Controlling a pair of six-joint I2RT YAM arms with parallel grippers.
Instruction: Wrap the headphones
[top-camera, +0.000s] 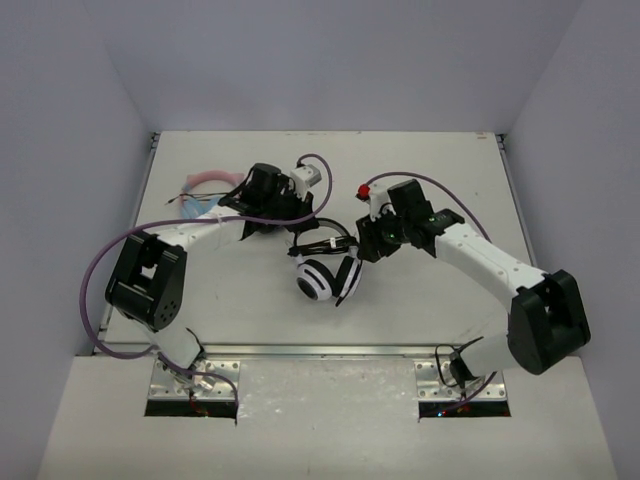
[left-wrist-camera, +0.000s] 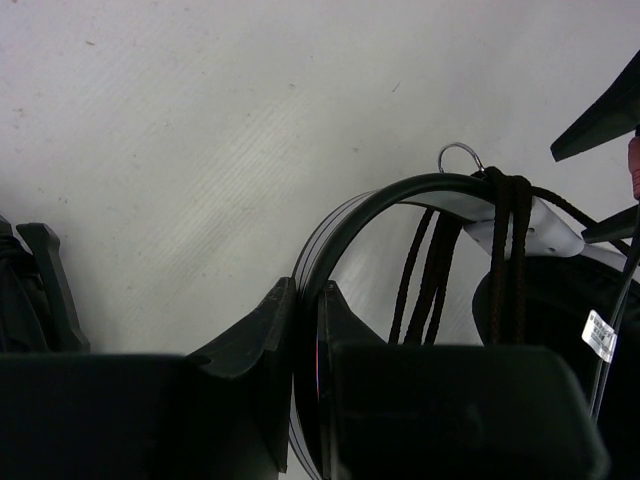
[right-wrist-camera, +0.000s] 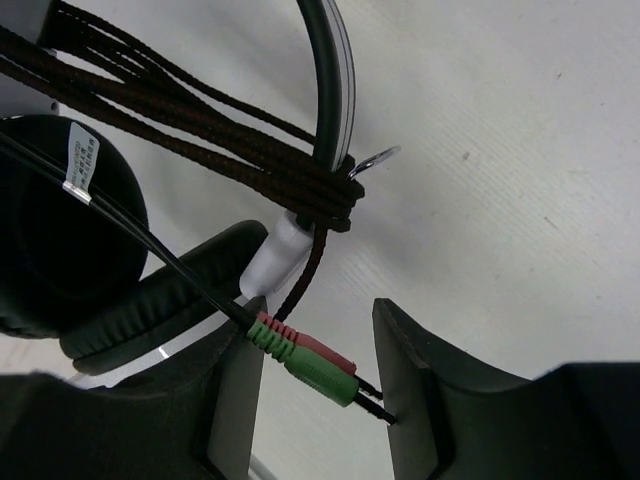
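Next, my left gripper lets go of the white headphones so they lie flat on the middle of the table (top-camera: 340, 280), toward the front metal rail.
The white headphones (top-camera: 317, 279) lie mid-table, with a black ear cushion (right-wrist-camera: 60, 240) and the headband rising from them. My left gripper (top-camera: 298, 226) is shut on the thin headband (left-wrist-camera: 400, 190), seen clamped between its jaws (left-wrist-camera: 308, 305). The black cable (left-wrist-camera: 505, 250) is looped several times around the headband (right-wrist-camera: 335, 80) and bundled there (right-wrist-camera: 250, 130). My right gripper (top-camera: 363, 249) is open (right-wrist-camera: 320, 330). The cable's green and pink plugs (right-wrist-camera: 315, 362) lie between its fingers, their tips against the right finger (right-wrist-camera: 410, 350).
The pink-and-blue cat-ear pair (top-camera: 208, 187) lies at the back left, behind my left arm. A small metal ring (left-wrist-camera: 460, 157) sticks out at the headband. A white tag (left-wrist-camera: 600, 335) hangs on a thin cable. The table walls rise at the back and sides.
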